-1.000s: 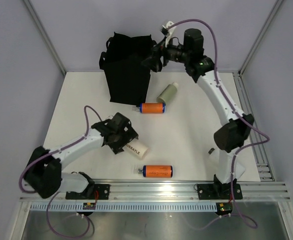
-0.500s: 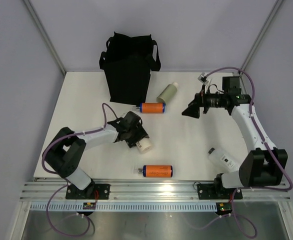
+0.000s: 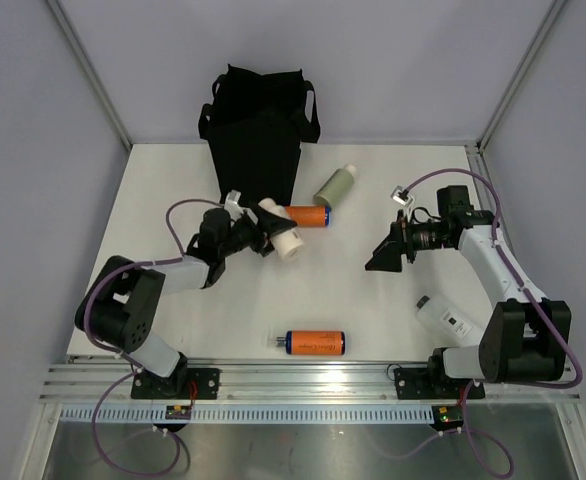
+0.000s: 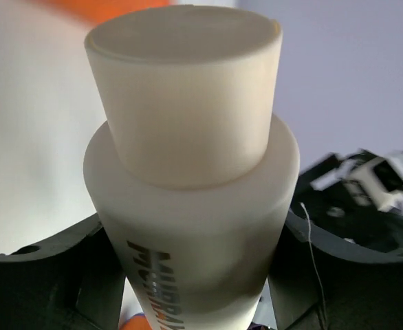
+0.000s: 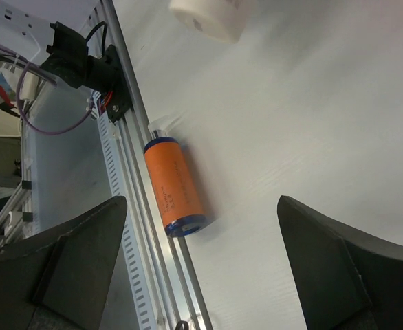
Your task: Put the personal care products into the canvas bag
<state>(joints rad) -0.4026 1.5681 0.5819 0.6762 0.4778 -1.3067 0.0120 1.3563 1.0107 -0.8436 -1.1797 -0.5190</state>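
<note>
The next move for my right gripper is to go to the orange bottle near the table's front edge and grab the bottle's upper body (image 3: 302,343) (image 5: 166,167), close to its pump.
My left gripper (image 3: 258,234) is shut on the cream bottle (image 3: 285,241) lettered MURRAYLE and holds it off the table, just in front of the black canvas bag (image 3: 258,130). In the left wrist view the cream bottle (image 4: 188,172) fills the frame between both dark fingers (image 4: 43,282). One orange bottle (image 3: 308,215) lies by the bag's base, with a sage green bottle (image 3: 335,186) to its right. A second orange bottle (image 3: 315,342) lies near the front edge. A white bottle (image 3: 446,315) lies at the right. My right gripper (image 3: 383,255) hangs open, holding nothing.
In the right wrist view the orange bottle (image 5: 174,187) lies beside the aluminium rail (image 5: 129,206) at the table's front edge, far beyond the open right gripper (image 5: 201,268). The bag stands upright at the back left with its handles up.
My left gripper shut on the cream bottle, lifted it and carried it back toward the bag. My right arm swung away from the bag down to the right middle of the table.
</note>
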